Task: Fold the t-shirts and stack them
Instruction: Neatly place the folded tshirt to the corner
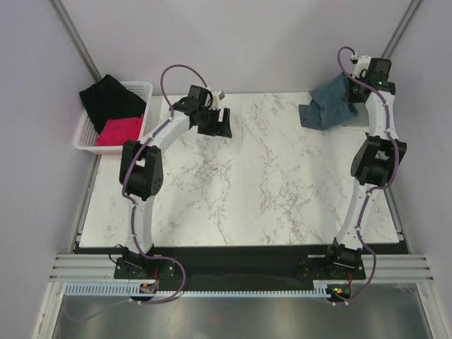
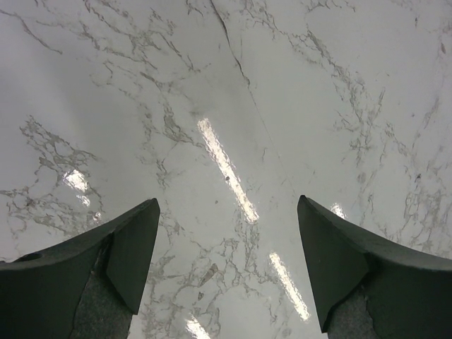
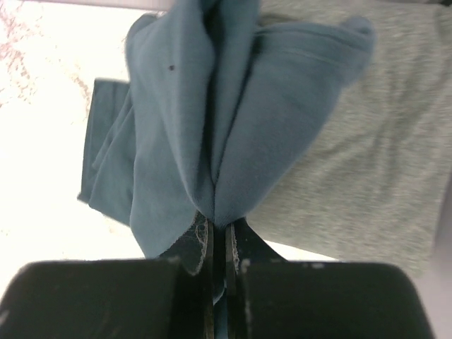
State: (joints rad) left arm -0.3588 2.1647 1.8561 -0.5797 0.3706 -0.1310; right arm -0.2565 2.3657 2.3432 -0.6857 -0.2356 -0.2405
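Note:
Next, I set the dark slate-blue t-shirt, now hanging in loose folds, on top of the light heather grey t-shirt (image 1: 347,107) (image 3: 311,131) using my right gripper.
My right gripper (image 3: 219,224) is shut on a bunched fold of the dark slate-blue t-shirt (image 3: 191,113). The shirt hangs from it in loose folds at the table's far right corner (image 1: 330,103). Under and beside the blue cloth lies the light heather grey t-shirt (image 3: 367,162), folded into a flat rectangle. My left gripper (image 2: 228,201) is open over bare marble near the middle of the table's far side (image 1: 216,119), with nothing between its fingers (image 2: 134,247). It is well away from both shirts.
A white basket (image 1: 83,134) stands on the table's far left corner, holding a black cloth (image 1: 111,100) and a pink-red cloth (image 1: 120,132). The white marble tabletop (image 1: 247,183) runs between the two arms. Grey walls close in behind and on both sides.

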